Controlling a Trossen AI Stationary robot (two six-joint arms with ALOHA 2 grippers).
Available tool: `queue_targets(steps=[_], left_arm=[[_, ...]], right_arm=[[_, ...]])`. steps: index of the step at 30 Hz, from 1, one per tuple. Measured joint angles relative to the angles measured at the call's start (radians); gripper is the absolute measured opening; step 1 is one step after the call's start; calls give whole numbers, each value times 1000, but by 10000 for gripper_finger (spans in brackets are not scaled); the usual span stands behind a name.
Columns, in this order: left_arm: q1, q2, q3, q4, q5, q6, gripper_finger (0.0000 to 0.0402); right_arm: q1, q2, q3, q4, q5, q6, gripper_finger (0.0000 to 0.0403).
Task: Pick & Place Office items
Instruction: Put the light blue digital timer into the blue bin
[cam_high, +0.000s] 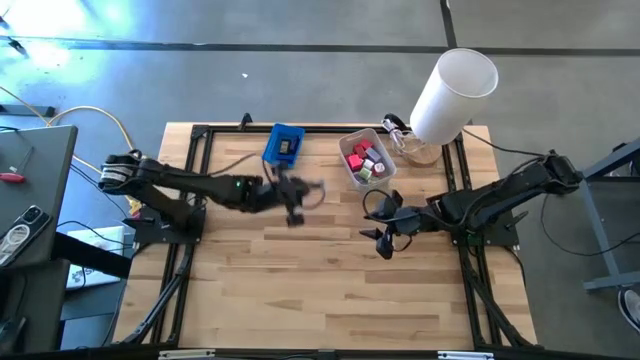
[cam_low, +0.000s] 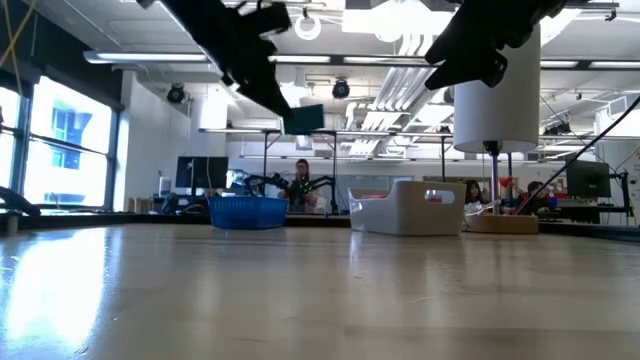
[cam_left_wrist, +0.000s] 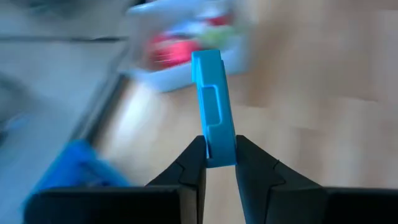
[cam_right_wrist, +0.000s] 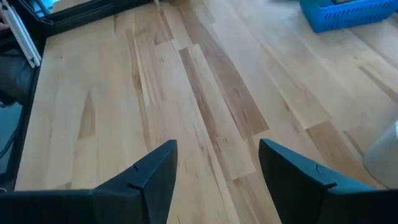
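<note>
My left gripper is going to let go of the teal block over the dark piece inside the blue tray (cam_high: 283, 148) (cam_left_wrist: 86, 173).
My left gripper (cam_high: 295, 203) hangs above the table between the blue tray (cam_high: 284, 145) and the translucent white bin (cam_high: 366, 160), shut on a flat teal block (cam_left_wrist: 213, 93). The same block shows in the low view (cam_low: 303, 118), high over the tabletop. Red, pink and green pieces (cam_high: 364, 162) lie inside the bin. My right gripper (cam_high: 385, 236) is open over bare wood on the near side of the bin and touches nothing; its own view shows only tabletop between its fingers (cam_right_wrist: 217, 168). My left gripper pinches the teal block by one short end (cam_left_wrist: 219, 152) between its two fingers (cam_left_wrist: 194, 163). The rest of the block sticks straight out past the fingertips, edge-on to the wrist camera. It is lifted clear of the table.
A tall white cylinder (cam_high: 455, 92) stands on a round base at the table's far right corner, beside the bin. A black frame (cam_high: 200, 135) runs along the table's edges. The near half of the wooden top (cam_high: 320, 290) carries nothing.
</note>
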Motion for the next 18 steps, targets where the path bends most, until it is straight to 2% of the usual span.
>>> queue_targets(steps=[3,5,12,14,18], left_arm=[[104,0,0,-13,-82,-44,52],[186,0,0,-30,-93,-120,52],[465,9,-1,-137,78,-278,52],[520,25,-2,-141,118,-298,52],[590,73,-2,-131,131,-310,52]], right_arm=[[13,0,0,0,30,0,215],[18,0,0,0,42,0,215],[18,0,0,-1,38,0,215],[18,0,0,-1,38,0,215],[18,0,0,-1,58,-3,215]])
